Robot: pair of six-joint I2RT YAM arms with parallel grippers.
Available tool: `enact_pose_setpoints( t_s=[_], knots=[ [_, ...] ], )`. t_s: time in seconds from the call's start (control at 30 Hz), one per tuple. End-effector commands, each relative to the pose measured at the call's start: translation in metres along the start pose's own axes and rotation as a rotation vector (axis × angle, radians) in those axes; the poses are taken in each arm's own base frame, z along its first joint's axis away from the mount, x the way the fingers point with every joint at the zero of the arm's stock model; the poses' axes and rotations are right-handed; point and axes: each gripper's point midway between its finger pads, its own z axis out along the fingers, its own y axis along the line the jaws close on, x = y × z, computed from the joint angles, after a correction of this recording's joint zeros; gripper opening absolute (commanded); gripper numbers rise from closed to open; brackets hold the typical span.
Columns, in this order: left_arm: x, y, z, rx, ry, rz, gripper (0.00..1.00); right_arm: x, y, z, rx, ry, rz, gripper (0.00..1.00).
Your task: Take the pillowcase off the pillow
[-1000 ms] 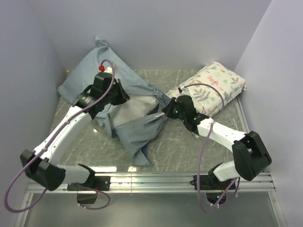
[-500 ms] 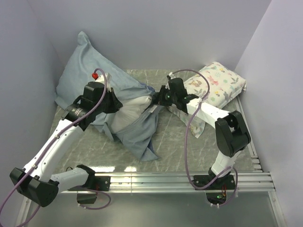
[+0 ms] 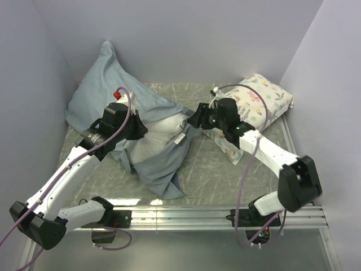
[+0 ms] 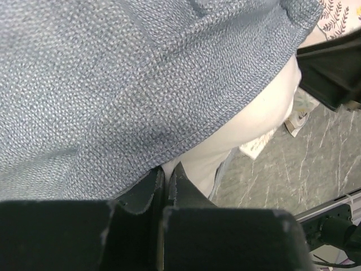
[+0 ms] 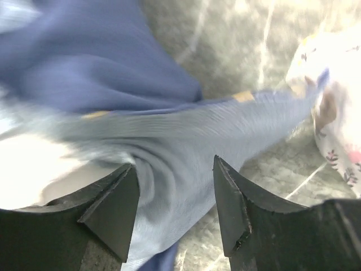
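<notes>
The pillowcase still covers the pillow's end under a loose flap, so my right gripper will pinch the hem [image 3: 183, 114] close against the pillow and pull it down.
The pillowcase [image 3: 98, 84] lies paler grey-blue side out, bulging from the back-left corner toward the middle. The white pillow [image 3: 163, 131] pokes out of its opening. My left gripper [image 3: 137, 127] sits at that opening. In the left wrist view it [image 4: 167, 172] is shut, with white pillow [image 4: 265, 113] cloth showing between the fingertips, just under the pillowcase [image 4: 141, 73] hem. My right gripper [image 3: 197, 119] hovers at the opening's right side. In the right wrist view it [image 5: 175, 209] is open, with blurred pillowcase [image 5: 186, 135] cloth lying loose below its fingers.
A smaller flower-printed pillow [image 3: 259, 101] lies at the back right, just behind the right arm. Walls close in the table [image 3: 220, 169] at the back and on both sides. A metal rail [image 3: 225, 213] runs along the near edge.
My right gripper has opened, let go of the pillowcase edge and drawn a little to the right. The pillowcase's bulk has stayed in the back-left corner. The left gripper stays shut.
</notes>
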Motion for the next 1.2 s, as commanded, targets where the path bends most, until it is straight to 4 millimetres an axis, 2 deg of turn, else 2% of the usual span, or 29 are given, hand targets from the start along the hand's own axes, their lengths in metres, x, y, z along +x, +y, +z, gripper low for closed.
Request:
enact_pose_setpoints(
  t_s=[0.0, 0.07, 0.13, 0.27, 0.33, 0.47, 0.57, 0.8, 0.87, 0.9, 1.03, 1.13, 1.17],
  knots=[
    [-0.018, -0.014, -0.005, 0.044, -0.067, 0.003, 0.00, -0.049, 0.029, -0.035, -0.073, -0.224, -0.132, 0.61],
    [-0.018, -0.016, -0.002, 0.043, -0.062, 0.005, 0.00, -0.055, 0.037, -0.052, -0.100, -0.278, -0.164, 0.64],
    [-0.018, -0.018, -0.001, 0.046, -0.062, 0.005, 0.00, -0.059, 0.044, -0.060, -0.116, -0.304, -0.183, 0.70],
    [-0.022, -0.024, -0.002, 0.053, -0.071, 0.002, 0.00, -0.061, 0.049, -0.053, -0.134, -0.263, -0.217, 0.74],
    [-0.024, -0.025, -0.002, 0.051, -0.080, 0.000, 0.00, -0.052, 0.055, -0.047, -0.178, -0.216, -0.222, 0.74],
    [-0.027, -0.029, -0.003, 0.054, -0.087, 0.000, 0.00, -0.024, 0.051, -0.027, -0.197, -0.111, -0.219, 0.72],
    [-0.027, -0.029, -0.003, 0.051, -0.091, -0.002, 0.00, -0.008, 0.048, -0.025, -0.218, -0.083, -0.209, 0.72],
    [-0.029, -0.033, -0.005, 0.061, -0.099, -0.005, 0.00, 0.002, 0.053, -0.032, -0.269, -0.087, -0.165, 0.71],
    [-0.030, -0.035, -0.006, 0.066, -0.102, -0.004, 0.00, 0.006, 0.051, -0.025, -0.271, -0.066, -0.140, 0.60],
    [-0.031, -0.035, -0.008, 0.068, -0.106, -0.006, 0.00, 0.008, 0.050, -0.022, -0.270, -0.054, -0.132, 0.47],
    [-0.032, -0.039, -0.013, 0.078, -0.108, 0.003, 0.00, 0.007, 0.035, -0.002, -0.189, -0.044, -0.092, 0.14],
    [-0.032, -0.043, -0.019, 0.100, -0.104, 0.017, 0.00, -0.006, 0.021, 0.016, -0.104, -0.045, -0.053, 0.06],
    [-0.031, -0.045, -0.021, 0.109, -0.103, 0.023, 0.00, -0.010, 0.016, 0.028, -0.072, -0.031, -0.028, 0.04]
  ],
)
